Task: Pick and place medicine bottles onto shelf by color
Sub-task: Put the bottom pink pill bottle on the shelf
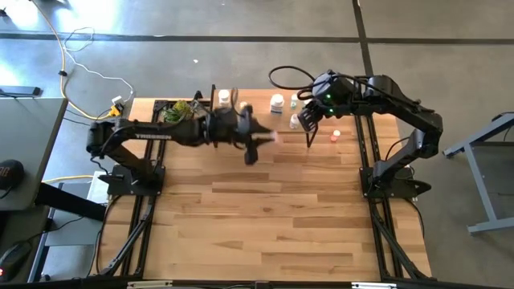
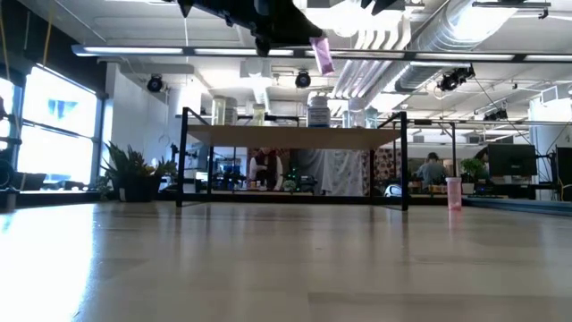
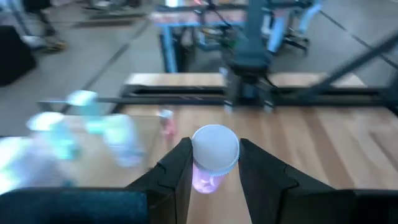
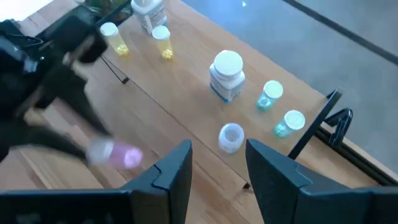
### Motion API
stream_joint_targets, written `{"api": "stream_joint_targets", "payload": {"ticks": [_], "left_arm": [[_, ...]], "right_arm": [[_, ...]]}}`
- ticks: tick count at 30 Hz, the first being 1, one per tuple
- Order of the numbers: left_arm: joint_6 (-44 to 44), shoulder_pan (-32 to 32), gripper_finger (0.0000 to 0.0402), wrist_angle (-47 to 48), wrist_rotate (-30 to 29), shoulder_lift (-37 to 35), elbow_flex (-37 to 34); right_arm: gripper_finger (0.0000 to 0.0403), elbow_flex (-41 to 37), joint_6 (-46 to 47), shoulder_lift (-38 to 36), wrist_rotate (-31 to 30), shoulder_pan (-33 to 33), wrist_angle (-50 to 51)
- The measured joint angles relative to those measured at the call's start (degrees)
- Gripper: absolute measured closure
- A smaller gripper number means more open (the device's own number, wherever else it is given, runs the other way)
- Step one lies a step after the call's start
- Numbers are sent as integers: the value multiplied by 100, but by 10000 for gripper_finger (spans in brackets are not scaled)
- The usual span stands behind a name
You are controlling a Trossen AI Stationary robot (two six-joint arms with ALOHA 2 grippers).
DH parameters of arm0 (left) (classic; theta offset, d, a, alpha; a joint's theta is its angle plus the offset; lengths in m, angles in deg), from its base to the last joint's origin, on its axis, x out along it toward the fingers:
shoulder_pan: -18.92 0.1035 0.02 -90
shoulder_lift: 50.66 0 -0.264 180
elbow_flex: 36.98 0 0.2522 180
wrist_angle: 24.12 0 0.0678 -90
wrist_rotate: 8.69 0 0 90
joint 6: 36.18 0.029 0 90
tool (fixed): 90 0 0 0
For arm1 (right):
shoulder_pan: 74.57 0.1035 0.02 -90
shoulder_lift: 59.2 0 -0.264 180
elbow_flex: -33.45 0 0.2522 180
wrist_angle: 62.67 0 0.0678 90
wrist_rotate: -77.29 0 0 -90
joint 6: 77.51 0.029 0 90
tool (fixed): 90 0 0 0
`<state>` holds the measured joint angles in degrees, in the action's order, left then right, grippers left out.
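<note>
My left gripper is holding the pink bottle, now high above the table. I should set it down between the yellow bottles and the large white bottle (image 1: 259, 110) on the shelf.
My left gripper (image 3: 214, 180) is shut on a pink medicine bottle (image 3: 213, 158) with a white cap, high above the table in front of the shelf (image 2: 295, 136). My right gripper (image 4: 217, 168) is open and hovers over the shelf's right part, touching nothing. On the shelf board (image 4: 186, 81) stand two yellow bottles (image 4: 163, 42), two large white ones (image 4: 227, 74), two green ones (image 4: 268, 95) and a small clear one (image 4: 231, 137), all on their bases. Another pink bottle (image 2: 454, 192) stands upright on the table to the right of the shelf. My left gripper pinches the pink bottle by its white cap (image 3: 215, 147), one finger (image 3: 177, 171) on each side. The fingers reach in from the table's left. The bottle (image 2: 322, 55) is lifted clear, slightly tilted, and hangs below the fingers.
A green leafy plant (image 1: 178, 111) sits at the table's far left, beside the shelf. The shelf's black legs (image 2: 183, 156) stand near the far edge. Wide bare wood lies between the shelf and the near edge. People and furniture show in the room behind.
</note>
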<state>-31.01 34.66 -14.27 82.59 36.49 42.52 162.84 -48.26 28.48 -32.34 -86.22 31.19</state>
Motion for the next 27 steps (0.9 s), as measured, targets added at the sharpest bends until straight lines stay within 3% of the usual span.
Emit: {"api": "stream_joint_targets", "payload": {"ticks": [13, 21, 27], "left_arm": [[-44, 1494, 298, 69, -225, -218, 26], [345, 2098, 298, 1091, -353, -123, 765], [-42, 2318, 298, 1566, -338, 136, 1054]], "right_arm": [[261, 0, -516, 0, -292, -286, -325], [261, 0, -852, 0, -294, -701, -459], [261, 0, -899, 0, -292, -966, -488]]}}
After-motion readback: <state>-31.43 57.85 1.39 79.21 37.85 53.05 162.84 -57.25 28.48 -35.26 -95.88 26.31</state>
